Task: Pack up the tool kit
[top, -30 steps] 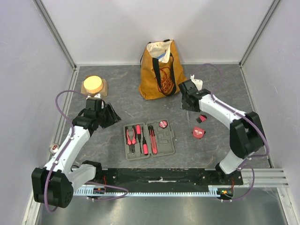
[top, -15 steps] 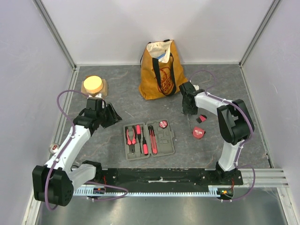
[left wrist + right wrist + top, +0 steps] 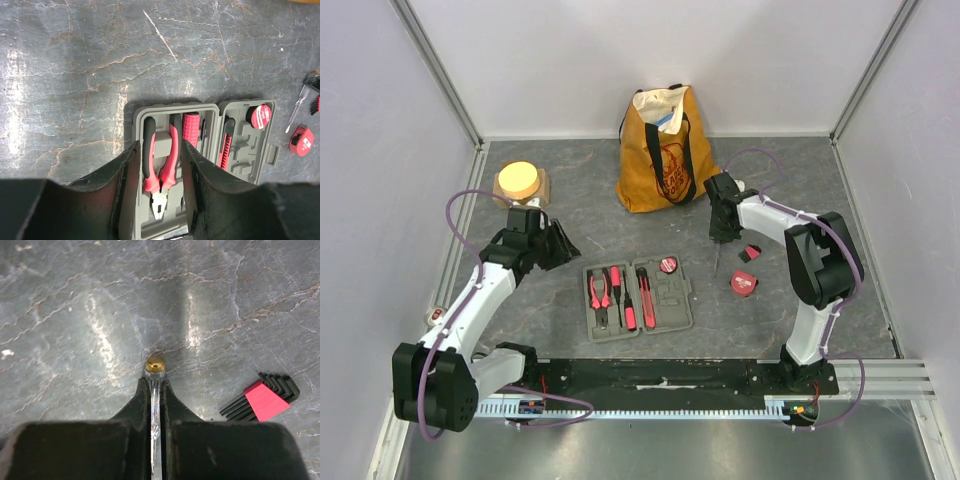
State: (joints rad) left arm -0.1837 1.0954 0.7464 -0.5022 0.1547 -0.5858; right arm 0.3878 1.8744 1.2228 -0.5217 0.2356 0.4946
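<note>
The robot's right gripper needs to set the clear-handled screwdriver down in the grey case (image 3: 657, 286) between the long red cutter and the tape roll.
The tool kit's grey case (image 3: 672, 300) lies open in the middle of the table, with red-and-black pliers (image 3: 600, 292) and screwdrivers in its slots. My left gripper (image 3: 560, 246) hangs open to the case's upper left. In the left wrist view its fingertips (image 3: 158, 150) frame the pliers (image 3: 165, 165) from above without touching them. My right gripper (image 3: 155, 385) is shut on a clear-handled screwdriver (image 3: 155, 365) with a brass cap, low over the table right of the case. A red tape measure (image 3: 744, 284) and a red-sleeved hex key set (image 3: 262, 399) lie beside it.
A mustard-yellow tote bag (image 3: 665, 150) stands at the back centre. A round yellow-topped tan block (image 3: 520, 182) sits at the back left, just behind my left arm. Walls close the table on three sides.
My right gripper has closed on the clear screwdriver, and its arm has dropped towards the table. My left jaws have narrowed a little; that arm barely moved.
</note>
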